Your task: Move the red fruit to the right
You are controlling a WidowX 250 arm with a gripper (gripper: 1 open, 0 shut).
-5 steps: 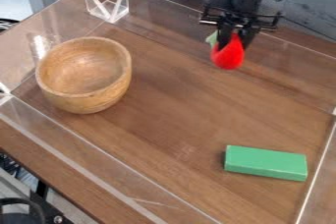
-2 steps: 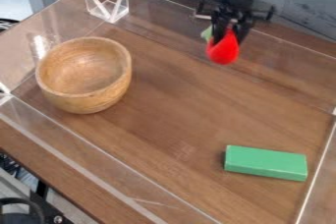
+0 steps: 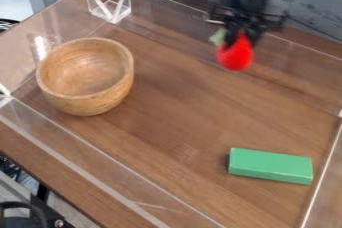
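The red fruit, now hanging just above the table, will be set free by my gripper on the brown wooden table a short way [image 3: 270,109] behind the green block.
The red fruit [image 3: 238,56], small and bright red with a bit of green at its top left, hangs just above the brown wooden table [image 3: 174,122] near the back right. My dark gripper [image 3: 239,41] points straight down from above and is shut on the fruit's upper part. The picture is blurred around the fingers, so the exact contact is hard to make out.
A round wooden bowl [image 3: 86,75] stands at the left. A flat green rectangular block [image 3: 270,165] lies at the front right. Clear plastic walls [image 3: 40,32] ring the table, with a clear folded piece [image 3: 110,5] at the back left.
The gripper, still holding the red fruit, first shifted slightly left and back, then moved to the right. Bowl and green block have stayed put.
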